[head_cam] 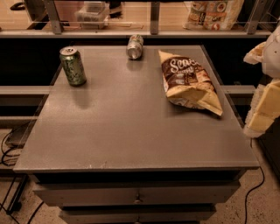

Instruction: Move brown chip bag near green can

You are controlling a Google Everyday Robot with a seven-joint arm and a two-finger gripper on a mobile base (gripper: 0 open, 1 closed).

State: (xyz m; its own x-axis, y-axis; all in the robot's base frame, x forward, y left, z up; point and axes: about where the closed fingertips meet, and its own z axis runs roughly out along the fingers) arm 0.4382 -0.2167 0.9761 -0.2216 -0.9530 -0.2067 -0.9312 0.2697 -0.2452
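The robot's gripper needs to close on the near, lower part of the brown chip bag (188, 81), below the bag's dark panel with white script.
The brown chip bag (189, 82) lies flat on the right part of the grey table (122, 131), its dark panel with white script facing up. The green can (73, 66) stands upright near the table's far left corner, well apart from the bag. My gripper (262, 109) is at the right edge of the view, beside and just right of the table's right edge, to the right of the bag and not touching it. It holds nothing that I can see.
A silver-grey can (134, 46) lies on its side at the table's far edge, between the green can and the bag. A pale bag with round pictures (213, 13) and a clear box (92, 12) sit on the shelf behind. Drawers are below the tabletop.
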